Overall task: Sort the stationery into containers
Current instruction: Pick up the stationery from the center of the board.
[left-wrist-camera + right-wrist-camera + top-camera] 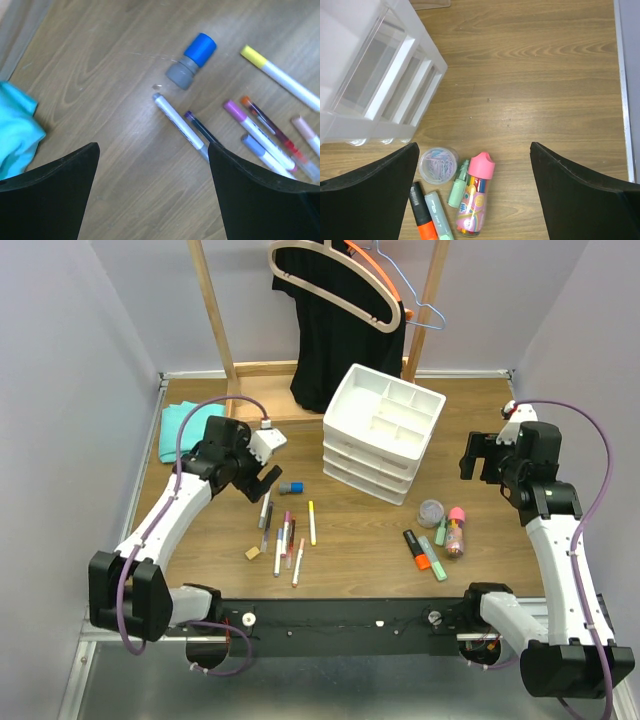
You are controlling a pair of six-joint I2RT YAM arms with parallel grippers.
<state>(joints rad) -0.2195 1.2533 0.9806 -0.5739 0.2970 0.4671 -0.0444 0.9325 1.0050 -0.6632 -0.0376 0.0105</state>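
The clear cup of paper clips is beside the small green tube. My right gripper goes to it next and closes on the cup's sides (431, 514) (438, 166).
Several slim pens (285, 535), a yellow-capped pen (312, 522), a blue-capped tube (291, 487) and a tan eraser (253, 553) lie left of centre. My left gripper (262, 480) hovers open and empty just left of the tube (192, 61) and a white pen (179, 126). The white three-drawer organiser (384, 430) stands at the middle back. My right gripper (478, 462) is open and empty above the pink-capped bottle (476, 195), orange highlighter (422, 215) and green highlighter (438, 217).
A clear cup of paper clips (438, 165) and a small green tube (458, 184) lie beside the bottle. A teal cloth (180, 428) lies at the back left. A wooden rack with hangers (330, 300) stands behind the organiser.
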